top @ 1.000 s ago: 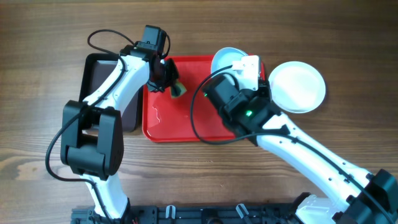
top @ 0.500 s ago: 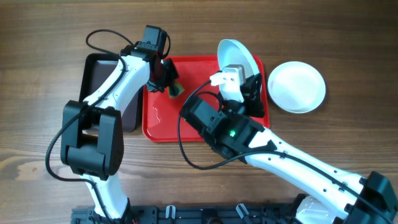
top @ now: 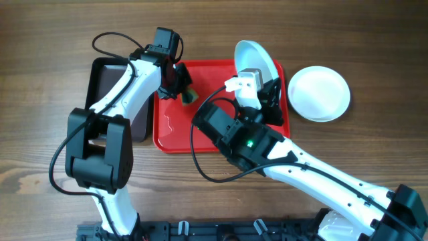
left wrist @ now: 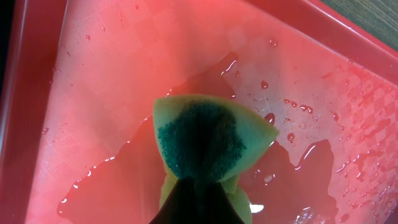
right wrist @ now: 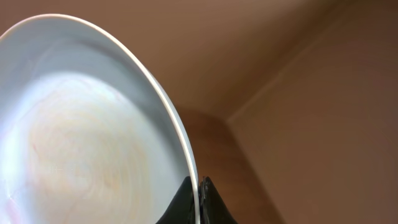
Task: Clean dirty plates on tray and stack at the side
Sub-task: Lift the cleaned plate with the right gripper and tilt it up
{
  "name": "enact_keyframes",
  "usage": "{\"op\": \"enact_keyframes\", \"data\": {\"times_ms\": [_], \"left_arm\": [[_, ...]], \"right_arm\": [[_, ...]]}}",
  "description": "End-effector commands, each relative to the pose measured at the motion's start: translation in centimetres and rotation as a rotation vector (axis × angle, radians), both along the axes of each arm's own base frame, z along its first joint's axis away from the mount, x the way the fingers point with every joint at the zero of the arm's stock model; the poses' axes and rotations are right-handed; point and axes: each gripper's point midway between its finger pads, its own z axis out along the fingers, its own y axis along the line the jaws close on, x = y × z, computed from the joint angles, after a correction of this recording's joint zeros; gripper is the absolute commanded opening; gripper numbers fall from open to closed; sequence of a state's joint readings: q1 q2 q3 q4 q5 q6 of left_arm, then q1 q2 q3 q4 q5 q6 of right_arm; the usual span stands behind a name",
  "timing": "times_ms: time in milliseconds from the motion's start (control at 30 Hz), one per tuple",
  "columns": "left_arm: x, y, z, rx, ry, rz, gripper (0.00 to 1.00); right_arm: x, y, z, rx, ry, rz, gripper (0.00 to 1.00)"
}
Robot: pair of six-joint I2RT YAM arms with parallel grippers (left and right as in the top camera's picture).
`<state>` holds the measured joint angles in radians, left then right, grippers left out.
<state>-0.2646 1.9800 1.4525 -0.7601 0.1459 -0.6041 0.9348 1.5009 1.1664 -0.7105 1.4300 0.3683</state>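
Note:
Next, my right gripper releases the tilted plate so that it rests on the white plate lying (top: 315, 92) beside the red tray.
My right gripper (top: 269, 84) is shut on the rim of a white plate (top: 253, 57) and holds it tilted on edge above the back right corner of the red tray (top: 180, 130). In the right wrist view the jaws (right wrist: 198, 193) pinch the plate (right wrist: 81, 124), which has faint reddish smears at its centre. My left gripper (top: 180, 88) is shut on a green and yellow sponge (top: 192, 97) over the tray's back left. In the left wrist view the sponge (left wrist: 208, 134) sticks out of the jaws (left wrist: 199, 205) above the wet tray floor (left wrist: 112, 74).
A white plate (top: 319, 92) lies on the wooden table right of the tray. A narrower dark tray (top: 100, 77) stands to the left of the red tray, under my left arm. Water drops and puddles (left wrist: 311, 155) lie on the red tray.
My right arm swung in over the tray and tipped the plate up on edge about a second ago; it has lifted the plate higher since. The left arm and sponge have not moved.

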Motion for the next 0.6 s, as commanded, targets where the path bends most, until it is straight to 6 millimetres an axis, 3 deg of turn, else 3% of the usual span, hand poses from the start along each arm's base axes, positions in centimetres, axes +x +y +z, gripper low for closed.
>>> {"op": "enact_keyframes", "data": {"times_ms": [0, 67, 200, 433, 567], "left_arm": [[0.3, 0.3, 0.9, 0.004, -0.024, 0.017, 0.04], [0.3, 0.3, 0.9, 0.004, -0.023, 0.017, 0.04], [0.3, 0.3, 0.9, 0.004, -0.023, 0.016, 0.04], [0.3, 0.3, 0.9, 0.004, -0.023, 0.016, 0.04], [0.3, 0.3, 0.9, 0.004, -0.024, 0.016, 0.04]], "right_arm": [[0.6, 2.1, -4.5, 0.196, 0.237, 0.145, 0.04], [0.9, 3.0, -7.5, 0.361, 0.384, 0.197, 0.04], [1.8, 1.9, -10.3, 0.613, 0.525, 0.174, 0.04], [3.9, -1.4, -11.9, 0.898, 0.663, 0.189, 0.04], [5.1, -5.4, -12.0, 1.058, 0.656, 0.145, 0.04]]}}
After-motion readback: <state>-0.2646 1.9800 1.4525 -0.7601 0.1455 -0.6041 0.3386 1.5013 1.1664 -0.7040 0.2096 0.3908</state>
